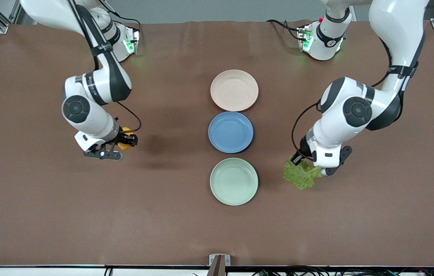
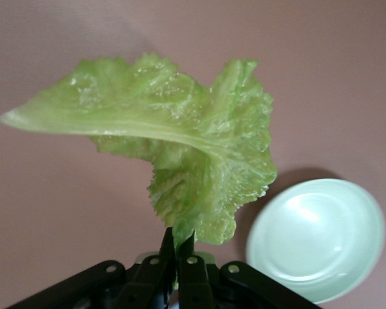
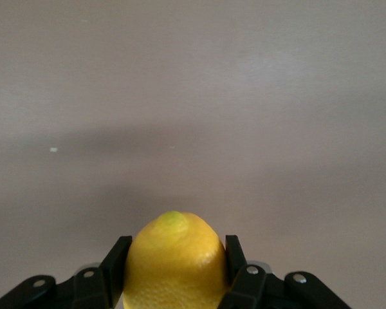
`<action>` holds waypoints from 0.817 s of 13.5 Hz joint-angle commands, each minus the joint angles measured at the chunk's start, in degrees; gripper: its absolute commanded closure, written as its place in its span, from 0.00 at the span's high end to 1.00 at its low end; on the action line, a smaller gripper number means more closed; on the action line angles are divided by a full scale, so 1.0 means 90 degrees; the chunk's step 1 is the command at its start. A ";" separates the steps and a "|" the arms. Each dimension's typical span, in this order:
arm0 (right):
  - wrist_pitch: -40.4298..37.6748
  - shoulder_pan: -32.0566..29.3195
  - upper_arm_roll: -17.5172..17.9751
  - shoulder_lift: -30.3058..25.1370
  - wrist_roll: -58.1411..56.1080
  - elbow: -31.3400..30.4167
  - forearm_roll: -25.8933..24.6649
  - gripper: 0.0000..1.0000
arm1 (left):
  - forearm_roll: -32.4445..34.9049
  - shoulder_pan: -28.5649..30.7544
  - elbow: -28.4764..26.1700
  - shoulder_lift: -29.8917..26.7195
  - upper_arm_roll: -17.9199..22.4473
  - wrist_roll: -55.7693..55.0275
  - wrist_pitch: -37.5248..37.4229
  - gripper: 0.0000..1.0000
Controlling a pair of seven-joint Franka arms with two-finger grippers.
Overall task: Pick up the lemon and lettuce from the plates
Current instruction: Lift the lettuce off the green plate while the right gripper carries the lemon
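The lettuce, now held beside the mint green plate, will go from my left gripper onto bare brown cloth (image 1: 326,154), well away from the gap between blue and mint plates.
My right gripper (image 1: 124,142) is shut on the lemon (image 1: 125,138) and holds it over bare table toward the right arm's end; the right wrist view shows the yellow lemon (image 3: 174,264) clamped between both fingers. My left gripper (image 1: 304,164) is shut on the lettuce (image 1: 300,174), a ruffled green leaf held over the table beside the mint green plate (image 1: 234,181). In the left wrist view the lettuce (image 2: 180,154) hangs from my closed fingertips with the mint plate (image 2: 315,238) beside it. The beige-pink plate (image 1: 234,90) holds nothing.
A blue plate (image 1: 230,132) lies between the beige-pink and mint plates in a row down the table's middle. Brown cloth covers the table. A small bracket (image 1: 219,260) sits at the table's edge nearest the front camera.
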 commanded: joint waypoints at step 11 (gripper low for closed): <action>0.1986 -0.1372 0.0186 0.0251 -0.2975 -0.1392 0.0553 0.03 | 0.0064 0.2692 -0.3213 -0.0448 -0.1112 0.2646 0.2186 0.01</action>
